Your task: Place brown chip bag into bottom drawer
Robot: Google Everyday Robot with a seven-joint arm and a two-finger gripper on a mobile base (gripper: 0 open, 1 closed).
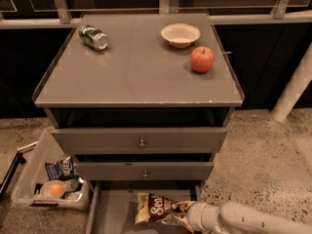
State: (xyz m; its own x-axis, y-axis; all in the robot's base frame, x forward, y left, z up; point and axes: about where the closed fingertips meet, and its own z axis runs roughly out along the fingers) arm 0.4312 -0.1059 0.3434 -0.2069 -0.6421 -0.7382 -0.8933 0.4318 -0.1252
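My gripper is holding the brown chip bag. It will drop the bag on the open bottom drawer's inside (156,210), around the middle, below the lower knob.
The brown chip bag (157,207) is held by my gripper over the open bottom drawer (114,213), at the lower middle of the camera view, dark brown with white lettering and tan ends. My gripper (181,212) is at the bag's right end, at the tip of the white arm coming in from the lower right. The bag's right end is hidden by the gripper. The two knobbed drawers above are closed.
On the cabinet top lie a green can (93,37) on its side, a white bowl (180,34) and a red apple (202,59). A clear bin (29,179) with a blue snack bag (61,168) and an orange (54,188) stands on the floor left of the cabinet. A white post (295,84) stands at the right.
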